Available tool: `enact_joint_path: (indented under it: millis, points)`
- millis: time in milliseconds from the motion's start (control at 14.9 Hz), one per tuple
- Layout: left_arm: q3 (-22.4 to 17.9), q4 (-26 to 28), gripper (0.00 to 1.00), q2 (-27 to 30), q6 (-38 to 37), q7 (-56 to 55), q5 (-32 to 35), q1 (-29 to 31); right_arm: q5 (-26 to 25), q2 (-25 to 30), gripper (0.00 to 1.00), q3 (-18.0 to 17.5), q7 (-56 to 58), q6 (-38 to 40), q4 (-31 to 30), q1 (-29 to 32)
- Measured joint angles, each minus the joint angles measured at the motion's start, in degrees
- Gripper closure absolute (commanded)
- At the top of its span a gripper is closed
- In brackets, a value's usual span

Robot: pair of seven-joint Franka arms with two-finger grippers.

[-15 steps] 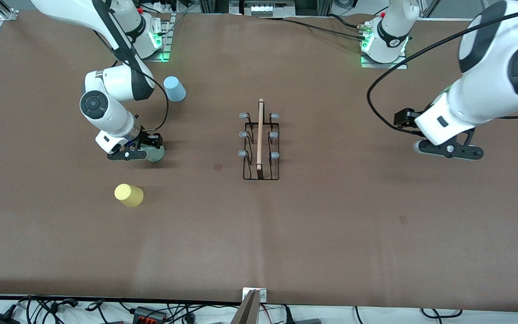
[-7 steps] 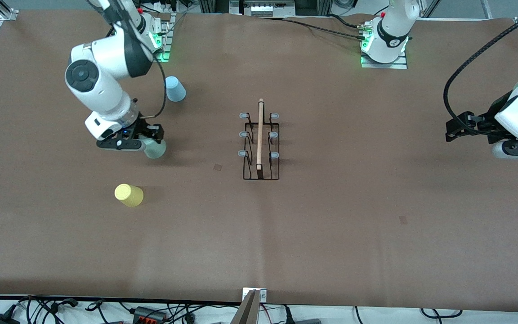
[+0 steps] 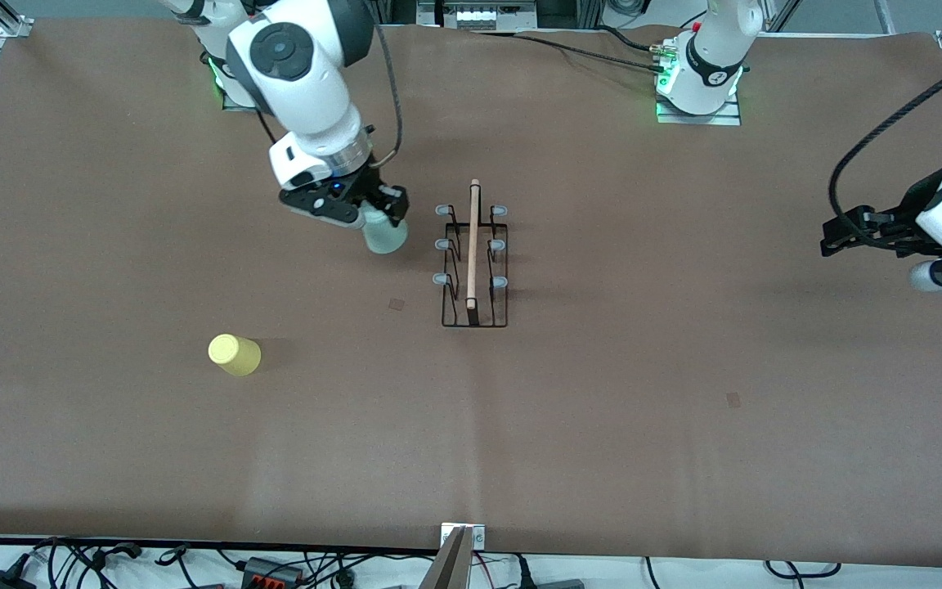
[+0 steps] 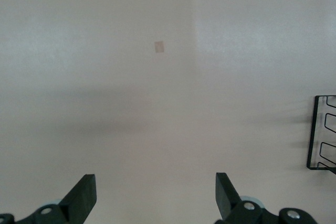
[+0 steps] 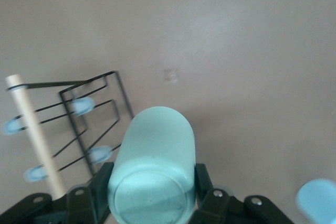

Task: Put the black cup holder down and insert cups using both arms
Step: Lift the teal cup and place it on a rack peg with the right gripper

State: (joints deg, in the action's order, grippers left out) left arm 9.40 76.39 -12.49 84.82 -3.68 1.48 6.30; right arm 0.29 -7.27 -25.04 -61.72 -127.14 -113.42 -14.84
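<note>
Next, my right gripper releases the pale grey-green cup on the black cup holder's peg (image 3: 449, 224) closest to my base, on its right side.
The black cup holder (image 3: 473, 245) stands in the middle of the table, its wooden rod on top; it also shows in the right wrist view (image 5: 79, 124) and at the edge of the left wrist view (image 4: 323, 135). My right gripper (image 3: 377, 214) (image 5: 152, 182) is shut on the pale grey-green cup (image 3: 385, 236) (image 5: 155, 156), held in the air just beside the holder's pegs toward the right arm's end. The yellow cup (image 3: 234, 355) lies on the table nearer the camera. The light blue cup (image 5: 317, 200) shows only in the right wrist view. My left gripper (image 3: 835, 237) (image 4: 155, 198) waits open and holds nothing, over the left arm's end.
Both arm bases (image 3: 696, 82) stand along the table's farthest edge. Small dark marks (image 3: 396, 303) (image 3: 733, 399) dot the brown mat. A metal bracket (image 3: 461, 540) and cables (image 3: 275, 564) line the edge nearest the camera.
My right arm has lifted the grey-green cup and carried it from the right arm's end to just beside the holder. The left arm pulled back toward its end of the table.
</note>
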Motion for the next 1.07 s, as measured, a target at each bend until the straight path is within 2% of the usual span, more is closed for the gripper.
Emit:
enact_joint_path:
  millis: [201, 402, 671, 939, 1006, 1073]
  points:
    - [-6.2, 11.6, 0.00, 8.1, 6.9, 0.2, -0.9, -5.0, 0.0, -1.7, 0.78, -0.7, -5.9, 0.0, 2.0, -3.6]
    - [-7.5, 20.2, 0.00, 14.9, 9.5, 0.2, -1.5, -6.4, 0.1, -3.2, 0.78, -0.8, -7.0, 0.0, 2.4, -5.4]
    - [-7.6, 21.7, 0.00, 15.6, 10.6, 0.2, -1.5, -6.7, 0.1, -6.5, 0.75, -0.8, -7.0, -1.2, 2.5, -5.9]
    - [-7.6, 18.6, 0.00, 13.0, 10.9, 0.2, -1.5, -7.0, 0.1, -9.0, 0.74, -0.8, -7.0, -3.6, 2.6, -6.4]
    - [-7.6, 18.1, 0.00, 12.5, 10.8, 0.2, -1.5, -7.1, 0.1, -9.5, 0.63, -0.8, -7.0, -4.2, 2.7, -6.5]
    - [-7.6, 17.9, 0.00, 12.3, 10.5, 0.2, -1.5, -7.1, 0.1, -9.9, 0.37, -0.8, -7.0, -4.5, 2.7, -6.6]
